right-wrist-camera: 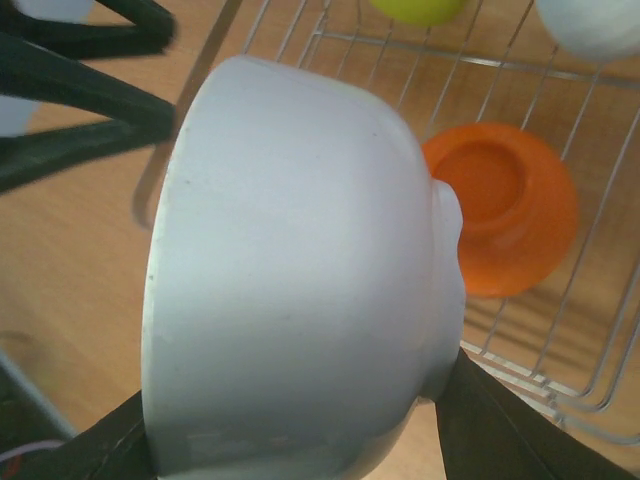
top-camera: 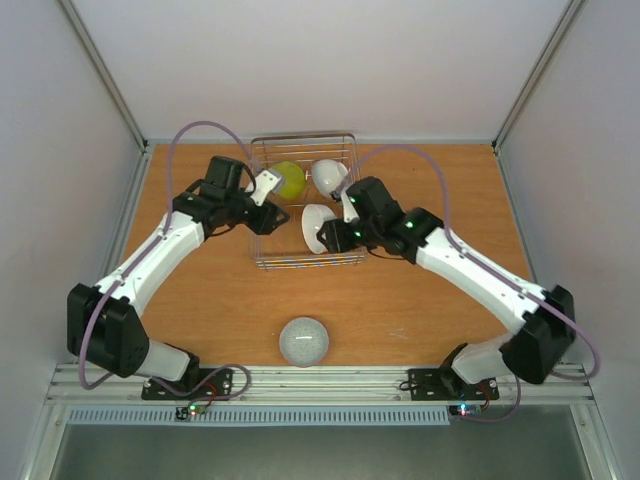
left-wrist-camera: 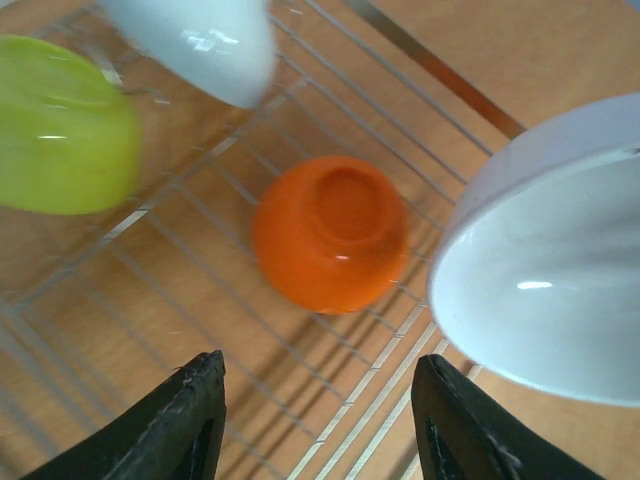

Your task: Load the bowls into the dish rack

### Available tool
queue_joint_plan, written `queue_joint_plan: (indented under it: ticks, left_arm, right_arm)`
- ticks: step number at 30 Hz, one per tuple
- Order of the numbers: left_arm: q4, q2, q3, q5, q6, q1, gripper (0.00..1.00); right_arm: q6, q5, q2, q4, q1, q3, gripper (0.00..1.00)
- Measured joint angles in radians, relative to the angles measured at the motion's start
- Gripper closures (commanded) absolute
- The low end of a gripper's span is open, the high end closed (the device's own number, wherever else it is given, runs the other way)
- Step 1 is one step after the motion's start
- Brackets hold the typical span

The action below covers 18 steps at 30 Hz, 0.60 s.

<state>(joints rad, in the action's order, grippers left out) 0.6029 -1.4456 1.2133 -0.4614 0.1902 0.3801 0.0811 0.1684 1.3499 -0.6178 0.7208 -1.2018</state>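
My right gripper needs to let go of the second white bowl beside the orange bowl, in front of the yellow-green bowl (top-camera: 279,239).
The silver wire dish rack (top-camera: 303,263) stands at the back middle of the table. In it lie a yellow-green bowl (top-camera: 290,180) and a white bowl (top-camera: 328,176), both on edge. An orange bowl (left-wrist-camera: 330,232) lies upside down on the rack floor; it also shows in the right wrist view (right-wrist-camera: 505,205). My right gripper (top-camera: 337,235) is shut on a second white bowl (right-wrist-camera: 300,270), held on edge over the rack's front part. My left gripper (left-wrist-camera: 315,365) is open and empty high above the rack floor, near the held bowl. A pale grey-white bowl (top-camera: 304,341) sits upside down on the table in front.
The wooden table (top-camera: 420,300) is walled on three sides by white panels. My two grippers are close together over the rack; the left fingers (right-wrist-camera: 90,80) show beside the held bowl. The arm bases stand at the near edge.
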Motion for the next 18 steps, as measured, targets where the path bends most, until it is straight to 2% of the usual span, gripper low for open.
queue_joint_plan:
  ticks: [4, 8, 13, 18]
  left_arm:
    - [-0.019, 0.035, 0.000, 0.083, -0.005, -0.071, 0.48]
    - [-0.030, 0.059, 0.000, 0.136, -0.028, -0.199, 0.48]
    - [-0.033, 0.093, 0.000, 0.144, -0.063, -0.357, 0.48]
    - [-0.033, 0.113, 0.000, 0.126, -0.086, -0.436, 0.48]
  right_arm:
    - [0.068, -0.099, 0.152, -0.076, 0.021, -0.159, 0.99]
    - [0.128, -0.197, 0.285, -0.145, 0.044, -0.274, 0.99]
    - [0.200, -0.305, 0.412, -0.203, 0.084, -0.406, 0.99]
    - [0.272, -0.425, 0.533, -0.246, 0.132, -0.550, 0.98]
